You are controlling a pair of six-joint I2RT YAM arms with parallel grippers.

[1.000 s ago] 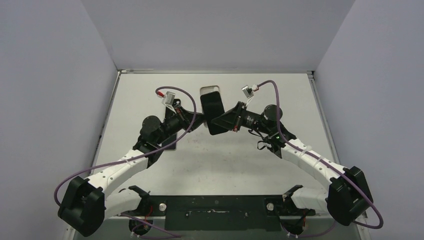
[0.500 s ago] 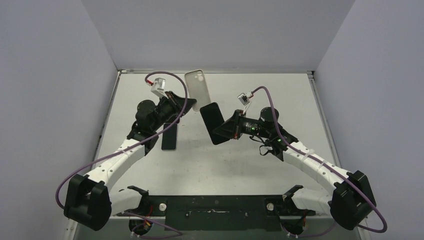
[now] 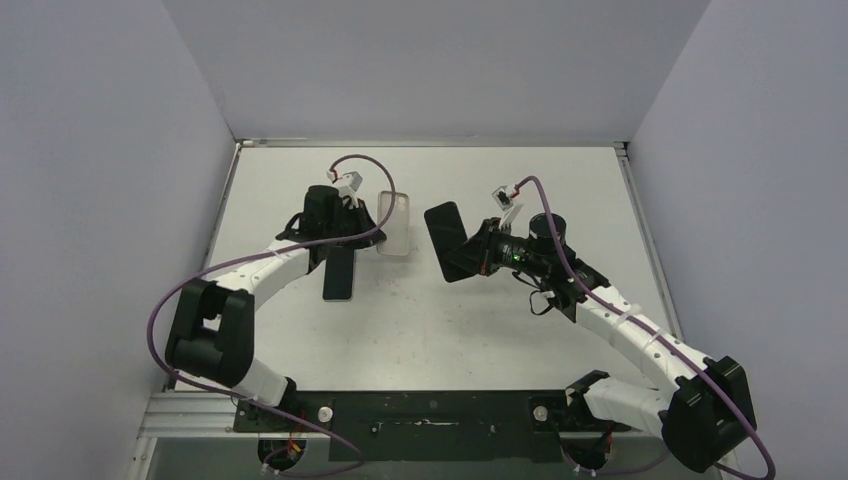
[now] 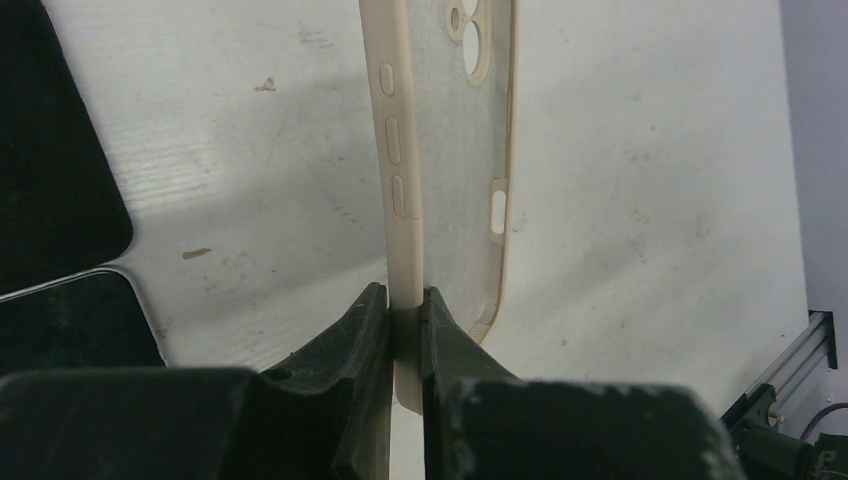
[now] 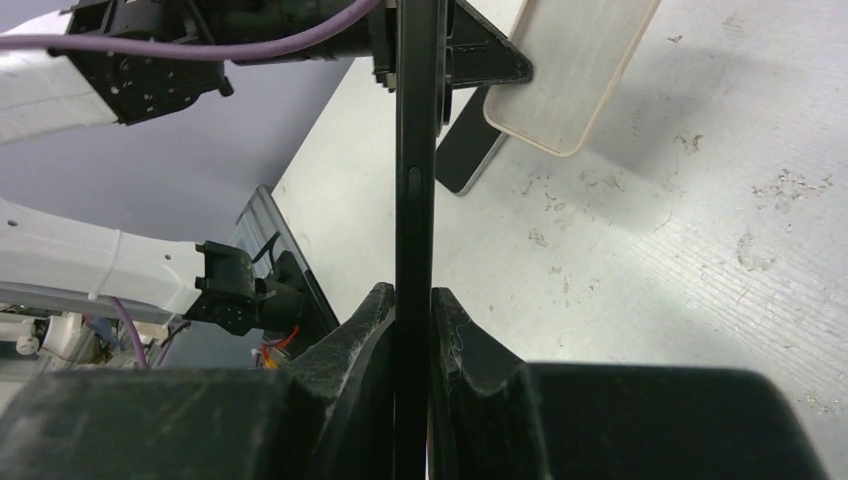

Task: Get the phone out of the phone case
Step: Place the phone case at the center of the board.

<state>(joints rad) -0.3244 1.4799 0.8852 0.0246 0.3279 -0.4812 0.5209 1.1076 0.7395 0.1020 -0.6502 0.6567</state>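
Note:
Next, my left gripper puts the cream phone case, now held by one long side above the table, down on the table (image 3: 377,228) (image 4: 190,90) beside the black case.
The cream phone case (image 3: 393,222) is empty and is held by one long side above the table, its camera cutout visible inside (image 4: 462,120). My left gripper (image 4: 405,310) is shut on the case's side wall; from above it (image 3: 372,224) sits just left of the case. The black phone (image 3: 447,241) hangs clear of the case, a short gap to its right. My right gripper (image 3: 478,256) is shut on its right long edge. In the right wrist view the phone (image 5: 415,150) runs edge-on between the fingers, gripper (image 5: 410,300), with the case (image 5: 570,70) beyond.
A second dark phone (image 3: 339,272) and a black case lie flat on the table below the left wrist, also seen as dark slabs (image 4: 60,320) at left. White walls enclose the table; its back edge (image 3: 430,143) is far behind both grippers.
The case has come off the phone. My left gripper carried it left and down beside the flat phone. My right gripper drew the black phone to the right.

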